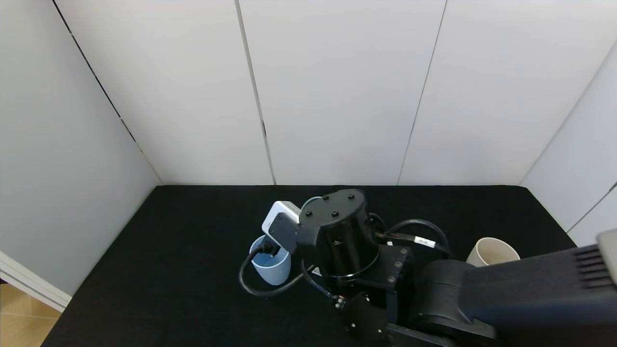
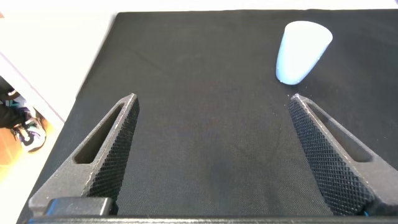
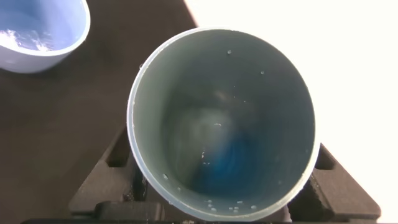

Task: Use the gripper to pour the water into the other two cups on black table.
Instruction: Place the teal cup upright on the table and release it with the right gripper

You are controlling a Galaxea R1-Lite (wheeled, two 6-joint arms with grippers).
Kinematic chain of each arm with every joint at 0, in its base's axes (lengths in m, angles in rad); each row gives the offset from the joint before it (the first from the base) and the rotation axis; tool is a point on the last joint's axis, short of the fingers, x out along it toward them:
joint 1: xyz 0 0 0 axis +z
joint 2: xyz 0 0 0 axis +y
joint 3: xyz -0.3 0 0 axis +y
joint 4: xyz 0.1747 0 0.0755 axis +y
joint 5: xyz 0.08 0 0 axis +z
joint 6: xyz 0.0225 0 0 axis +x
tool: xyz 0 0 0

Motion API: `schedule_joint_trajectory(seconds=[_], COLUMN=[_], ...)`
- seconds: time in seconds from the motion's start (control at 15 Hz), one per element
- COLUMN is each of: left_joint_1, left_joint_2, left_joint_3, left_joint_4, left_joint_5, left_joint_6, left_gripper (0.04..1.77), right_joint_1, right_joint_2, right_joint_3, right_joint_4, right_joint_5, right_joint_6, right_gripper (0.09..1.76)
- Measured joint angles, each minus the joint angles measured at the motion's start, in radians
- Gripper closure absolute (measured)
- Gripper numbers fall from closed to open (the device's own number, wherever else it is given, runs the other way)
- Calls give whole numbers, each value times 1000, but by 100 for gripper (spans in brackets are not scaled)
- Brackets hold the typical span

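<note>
Next, my right gripper puts the teal-green tumbler down on the black table's near part [image 1: 345, 333], closer than the light blue cup.
My right gripper [image 3: 222, 190] is shut on the teal-green tumbler [image 3: 224, 124]; its fingers [image 3: 102, 183] press both sides of it. The tumbler's inside shows droplets and a faint wet sheen. In the head view the right wrist [image 1: 337, 231] hides the gripper and tumbler, just behind and right of the light blue cup [image 1: 271, 267]. That cup also shows in the right wrist view [image 3: 37, 34], with water glints [image 3: 22, 40] inside. The cream-white cup [image 1: 491, 251] stands upright at the right. My left gripper [image 2: 214, 99] is open and empty over the black table [image 2: 205, 155], with the blue cup [image 2: 303, 51] beyond it.
White wall panels close off the table's back and both sides [image 1: 337, 96]. The right arm's dark forearm [image 1: 530, 284] crosses the near right, passing in front of the cream cup. A black cable loop [image 1: 250, 284] hangs by the blue cup. Floor shows past the table's left edge [image 2: 25, 130].
</note>
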Motion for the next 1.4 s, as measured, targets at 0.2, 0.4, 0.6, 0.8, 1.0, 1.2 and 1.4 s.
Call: schedule_joint_trajectory(seconds=[0.2, 0.4, 0.6, 0.8, 1.0, 1.2, 1.4], left_joint_1=[0, 0, 0, 0, 0, 0, 0], left_joint_2=[0, 0, 0, 0, 0, 0, 0], left_joint_3=[0, 0, 0, 0, 0, 0, 0], left_joint_4=[0, 0, 0, 0, 0, 0, 0], left_joint_5=[0, 0, 0, 0, 0, 0, 0], left_joint_6=[0, 0, 0, 0, 0, 0, 0], left_gripper=[9, 9, 9, 9, 9, 9, 9], right_joint_1=[8, 22, 19, 17, 26, 23, 22], right_joint_2=[-119, -239, -322, -319, -237, -111, 30], right_joint_3=[189, 357, 510, 649, 698, 719, 724], right_joint_4=[-3, -42, -256, -465, -596, -702, -822], right_joint_5=[14, 103, 173, 194, 235, 266, 275], right_joint_6=[325, 552, 631, 640, 640, 644, 645], right_gripper=[65, 65, 65, 65, 65, 65, 65])
